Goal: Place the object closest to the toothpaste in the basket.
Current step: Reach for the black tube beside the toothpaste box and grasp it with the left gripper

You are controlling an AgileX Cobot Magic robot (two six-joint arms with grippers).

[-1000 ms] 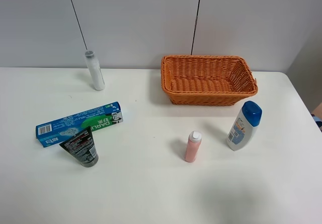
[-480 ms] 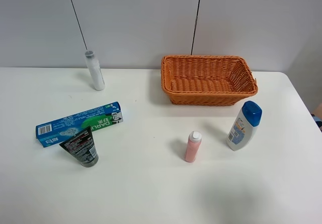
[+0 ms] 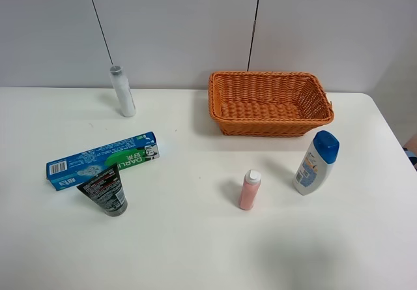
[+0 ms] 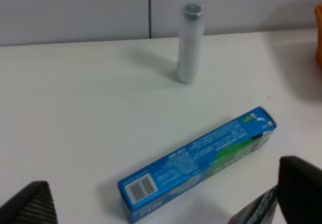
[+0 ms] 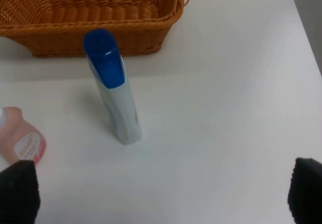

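Note:
Next, I grasp the middle of the black tube's body (image 3: 107, 191) with my left gripper, as that tube is the object closest to the toothpaste box.
The blue and green toothpaste box (image 3: 103, 160) lies at the table's left; it also shows in the left wrist view (image 4: 198, 161). A black tube (image 3: 104, 191) stands on its cap, a small gap in front of the box; only its edge shows in the left wrist view (image 4: 257, 209). The orange wicker basket (image 3: 270, 128) sits empty at the back right. Neither gripper shows in the exterior high view. My left gripper (image 4: 163, 186) is open and empty, short of the toothpaste box, on its near side. My right gripper (image 5: 163, 186) is open and empty, near a blue-capped bottle.
A white bottle with a grey cap (image 3: 122, 91) stands at the back left. A pink bottle (image 3: 249, 190) and a white bottle with a blue cap (image 3: 316, 163) stand in front of the basket. The table's right edge (image 3: 394, 140) is near.

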